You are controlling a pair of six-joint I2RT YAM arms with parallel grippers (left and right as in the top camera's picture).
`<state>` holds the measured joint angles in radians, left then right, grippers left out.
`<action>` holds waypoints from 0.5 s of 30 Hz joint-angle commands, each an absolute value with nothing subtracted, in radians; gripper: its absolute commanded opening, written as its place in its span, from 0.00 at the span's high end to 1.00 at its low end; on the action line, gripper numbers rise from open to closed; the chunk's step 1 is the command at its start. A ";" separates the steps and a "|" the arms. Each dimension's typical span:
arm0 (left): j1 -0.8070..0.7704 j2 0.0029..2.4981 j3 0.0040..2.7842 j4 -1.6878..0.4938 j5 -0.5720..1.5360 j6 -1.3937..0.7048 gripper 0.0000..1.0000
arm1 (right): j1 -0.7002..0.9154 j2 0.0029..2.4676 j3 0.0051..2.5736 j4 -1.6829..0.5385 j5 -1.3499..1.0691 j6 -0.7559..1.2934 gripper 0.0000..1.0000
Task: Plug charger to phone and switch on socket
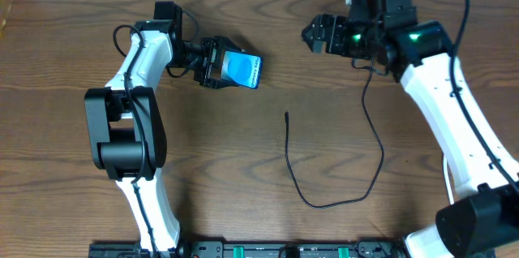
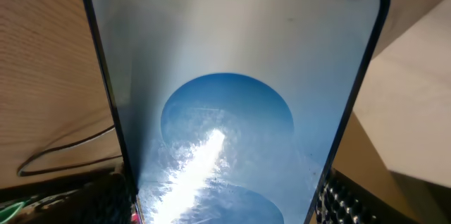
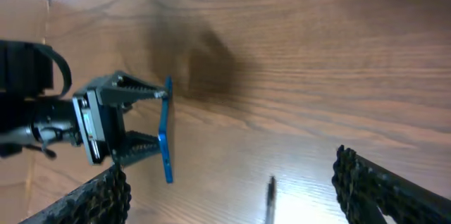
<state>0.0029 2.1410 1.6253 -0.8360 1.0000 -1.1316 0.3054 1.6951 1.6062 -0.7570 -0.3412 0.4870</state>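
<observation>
The phone's free edge (image 1: 259, 70) (image 3: 168, 162), opposite my left gripper's fingers, is the next place for my right gripper, which should go to that edge and close on it there.
My left gripper (image 1: 212, 63) is shut on the phone (image 1: 242, 69) and holds it off the table, its bright blue screen tilted up. The phone fills the left wrist view (image 2: 232, 97) and shows edge-on in the right wrist view (image 3: 166, 129). The charger, a thin black cable (image 1: 324, 204), lies on the table with its small plug tip (image 1: 286, 114) free, below and right of the phone. The tip also shows in the right wrist view (image 3: 270, 194). The cable's other end runs up under my right arm and is hidden. My right gripper (image 1: 318, 34) is open and empty, right of the phone. The socket is out of view.
The brown wooden table (image 1: 243, 161) has a pale wall along its back edge. The bases of both arms and a black rail (image 1: 268, 250) stand at the front edge. A stretch of the cable (image 2: 63, 150) shows in the left wrist view.
</observation>
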 commanded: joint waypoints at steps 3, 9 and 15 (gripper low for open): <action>0.007 2.103 1.623 -0.830 0.997 -1.177 0.34 | 0.369 1.740 1.554 -0.672 -0.351 0.609 0.10; -0.006 2.103 1.623 -0.830 0.997 -1.192 0.34 | 0.445 1.802 1.554 -0.604 -0.351 0.639 0.12; -0.022 2.103 1.623 -0.828 0.998 -1.221 0.34 | 0.497 1.867 1.554 -0.562 -0.351 0.695 0.16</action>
<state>-0.0105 2.1410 1.6253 -0.8284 0.9806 -1.1908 0.4759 1.8366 1.5600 -0.5709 -0.3477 0.6472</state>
